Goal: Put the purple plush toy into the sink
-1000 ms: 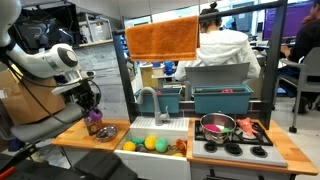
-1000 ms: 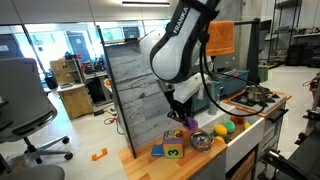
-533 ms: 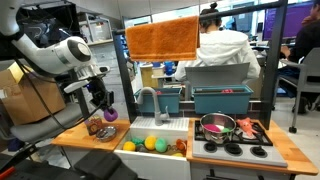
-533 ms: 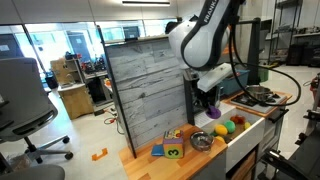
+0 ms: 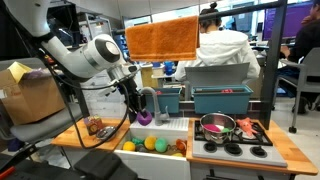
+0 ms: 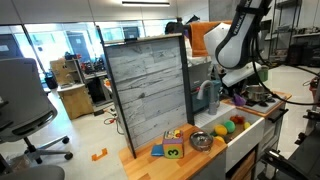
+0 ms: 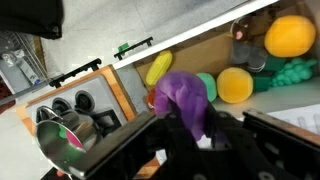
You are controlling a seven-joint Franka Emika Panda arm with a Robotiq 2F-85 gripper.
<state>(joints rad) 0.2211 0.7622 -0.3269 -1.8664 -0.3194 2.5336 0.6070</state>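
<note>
My gripper will let go of the purple plush toy in the sink (image 5: 151, 143) (image 7: 220, 73), between the yellow ball and the green ball.
My gripper (image 5: 141, 108) is shut on the purple plush toy (image 5: 144, 118) and holds it in the air above the left part of the white sink (image 5: 133, 137), close to the grey faucet (image 5: 150, 96). In an exterior view the gripper (image 6: 238, 93) and toy (image 6: 241, 101) hang over the sink end of the counter. In the wrist view the purple toy (image 7: 183, 97) sits between my dark fingers (image 7: 190, 128), above the basin (image 7: 290, 104). Yellow (image 7: 236, 84) and green (image 7: 205, 86) balls lie in the basin.
A grey stove with a metal pan (image 5: 217, 124) is beside the sink. Teal bins (image 5: 222, 100) stand behind it, and a person in white (image 5: 226, 50) beyond. A wooden panel (image 6: 145, 90), a metal bowl (image 6: 200, 141) and toy blocks (image 6: 172, 151) are on the counter end.
The arm carried the purple toy sideways until it hangs over the sink by the faucet.
</note>
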